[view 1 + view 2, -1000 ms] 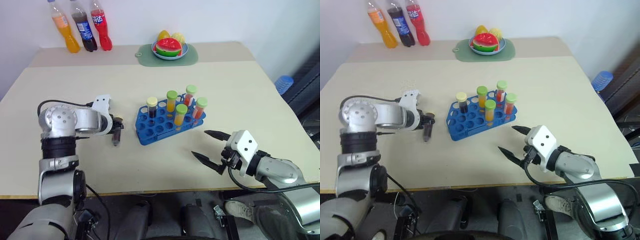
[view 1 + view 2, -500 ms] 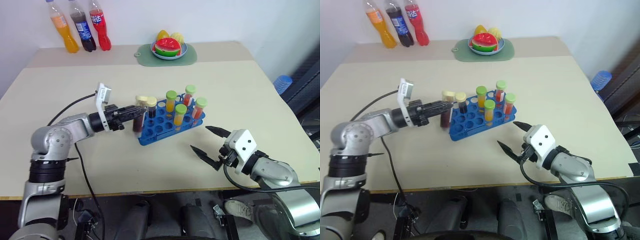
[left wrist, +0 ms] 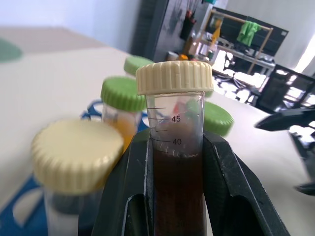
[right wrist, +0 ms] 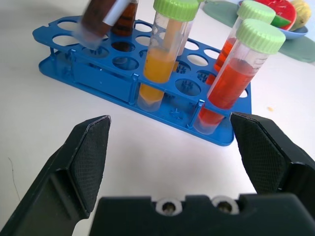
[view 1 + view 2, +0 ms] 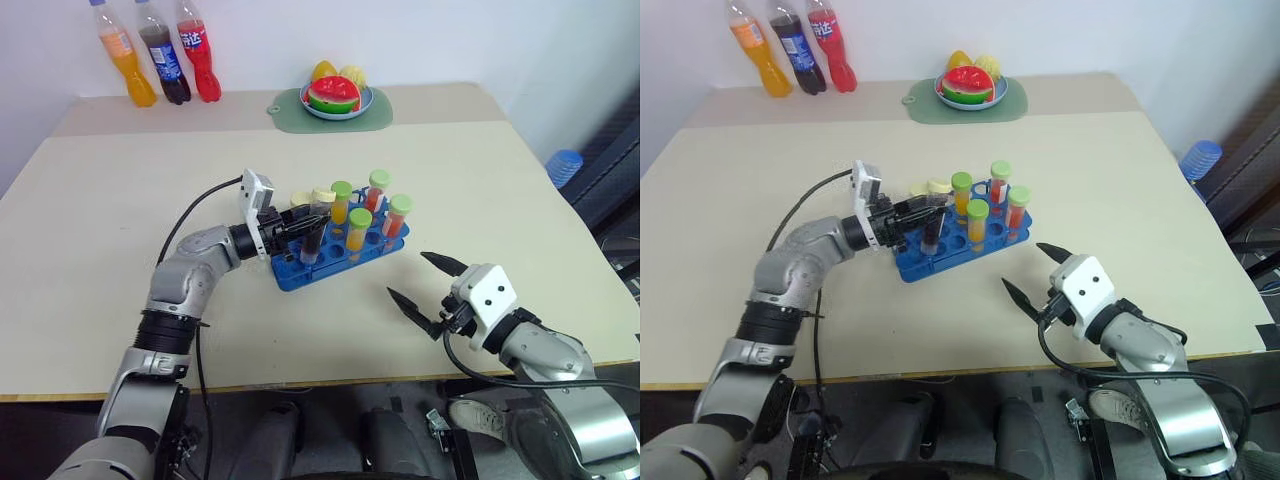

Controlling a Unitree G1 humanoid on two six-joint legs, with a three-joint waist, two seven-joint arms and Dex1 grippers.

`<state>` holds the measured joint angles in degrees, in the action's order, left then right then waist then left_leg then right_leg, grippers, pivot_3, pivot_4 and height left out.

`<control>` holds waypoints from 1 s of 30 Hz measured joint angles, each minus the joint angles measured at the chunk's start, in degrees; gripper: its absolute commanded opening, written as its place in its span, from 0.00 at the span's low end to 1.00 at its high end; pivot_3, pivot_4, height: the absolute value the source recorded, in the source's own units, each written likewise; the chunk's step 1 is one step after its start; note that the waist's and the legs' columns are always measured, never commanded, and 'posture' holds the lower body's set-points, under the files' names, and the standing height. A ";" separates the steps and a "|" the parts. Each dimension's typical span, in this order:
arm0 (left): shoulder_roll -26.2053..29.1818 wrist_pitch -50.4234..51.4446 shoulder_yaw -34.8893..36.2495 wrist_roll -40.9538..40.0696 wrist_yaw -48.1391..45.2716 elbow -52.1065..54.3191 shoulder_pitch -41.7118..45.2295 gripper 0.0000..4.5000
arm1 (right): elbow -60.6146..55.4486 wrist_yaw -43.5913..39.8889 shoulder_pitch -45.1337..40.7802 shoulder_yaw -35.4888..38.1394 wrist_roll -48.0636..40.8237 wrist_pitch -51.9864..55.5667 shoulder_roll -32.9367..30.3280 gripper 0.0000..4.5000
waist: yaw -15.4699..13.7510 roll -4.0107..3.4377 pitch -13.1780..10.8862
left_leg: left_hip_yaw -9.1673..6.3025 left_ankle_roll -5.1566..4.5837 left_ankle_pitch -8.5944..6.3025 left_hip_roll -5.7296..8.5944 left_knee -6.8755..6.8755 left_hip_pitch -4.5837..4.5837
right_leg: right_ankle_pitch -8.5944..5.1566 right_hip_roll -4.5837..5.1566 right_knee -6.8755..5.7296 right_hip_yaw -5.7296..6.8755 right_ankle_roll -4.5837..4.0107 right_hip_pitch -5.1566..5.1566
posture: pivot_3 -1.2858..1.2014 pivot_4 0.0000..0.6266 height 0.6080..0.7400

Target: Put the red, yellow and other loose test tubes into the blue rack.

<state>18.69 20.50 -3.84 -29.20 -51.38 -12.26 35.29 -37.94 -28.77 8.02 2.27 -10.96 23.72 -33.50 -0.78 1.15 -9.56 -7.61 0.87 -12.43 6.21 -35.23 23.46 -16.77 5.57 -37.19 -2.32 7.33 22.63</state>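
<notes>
I have the leaning dark brown tube high under its cream cap in my left gripper, so I need to grip the tube lower on its body [image 5: 311, 248] before seating it upright.
My left gripper [image 5: 304, 228] is shut on a test tube [image 5: 314, 226] with dark brown liquid and a cream cap. It holds the tube tilted over the left part of the blue rack [image 5: 298, 277], lower end just above the holes. In the left wrist view both fingers [image 3: 125, 196] press the tube [image 3: 176, 162] below its cap. The rack holds another cream-capped dark tube [image 5: 298, 203], two green-capped yellow-orange tubes [image 5: 358, 228] and two green-capped red tubes [image 5: 397, 216]. My right gripper [image 5: 408, 276] is open and empty, low over the table right of the rack [image 4: 98, 81].
Three soda bottles [image 5: 160, 55] stand at the back left. A plate of fruit [image 5: 337, 96] rests on a green mat at the back centre. A blue object [image 5: 567, 166] lies beyond the table's right edge.
My left arm swung right and up from beside the rack, carrying the dark tube to above the rack, its wrist turning. The right gripper stayed in place, open.
</notes>
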 measured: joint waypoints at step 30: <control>-7.04 -27.68 -1.81 11.13 -2.34 -13.51 -3.88 0.96 | 0.04 -0.23 -0.14 1.22 0.02 0.00 -0.09 0.95 | 0.00 -0.21 0.21 | -0.12 -0.04 -0.01 0.02 -0.05 -0.12 | -0.01 -0.02 0.00 0.14 0.03 -0.19 | 0.52 0.24 1.00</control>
<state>11.65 -7.18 -5.66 -18.06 -53.72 -25.77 31.41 -37.90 -29.00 7.88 3.49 -10.93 23.72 -33.59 -0.79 0.94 -9.35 -7.74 0.83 -12.44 6.22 -35.28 23.34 -16.78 5.55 -37.20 -2.18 7.35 22.44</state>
